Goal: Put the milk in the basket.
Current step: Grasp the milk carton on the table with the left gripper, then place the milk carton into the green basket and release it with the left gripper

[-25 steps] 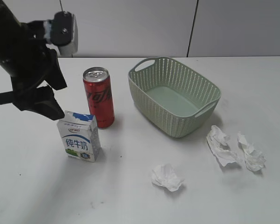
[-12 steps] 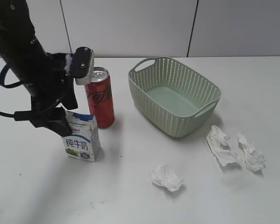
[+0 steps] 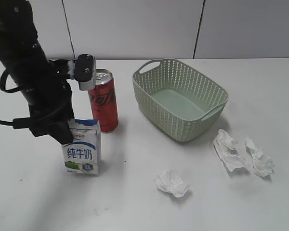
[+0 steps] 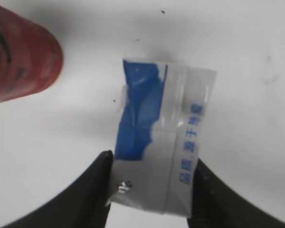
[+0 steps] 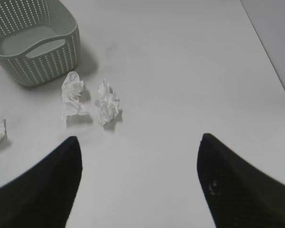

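Note:
I will release the milk with my left gripper on the basket's bottom, near the basket's long side [image 3: 172, 105] facing the red can. The milk is still hanging from my left gripper above the white table.
The milk [image 3: 81, 154] is a small white carton with a blue top corner and blue characters, hanging from my left gripper above the white table in front of the red can. My left gripper [image 3: 67, 131] has come down on its top from the left. In the left wrist view the two black fingers press both sides of the milk [image 4: 164, 137], so my left gripper [image 4: 152, 164] is shut on it. The pale green basket [image 3: 168, 120] stands to the right, empty; it also shows in the right wrist view [image 5: 33, 61]. My right gripper [image 5: 140, 156] is open and empty over bare table.
A red soda can [image 3: 103, 103] stands just behind the carton, close to the left arm; it also shows in the left wrist view [image 4: 19, 61]. Three crumpled tissues [image 3: 172, 183], [image 3: 229, 150], [image 3: 260, 161] lie in front of and right of the basket.
My left arm has swung down and in from the upper left and its jaws have closed on the carton's top. The carton has turned to face front and shifted slightly forward.

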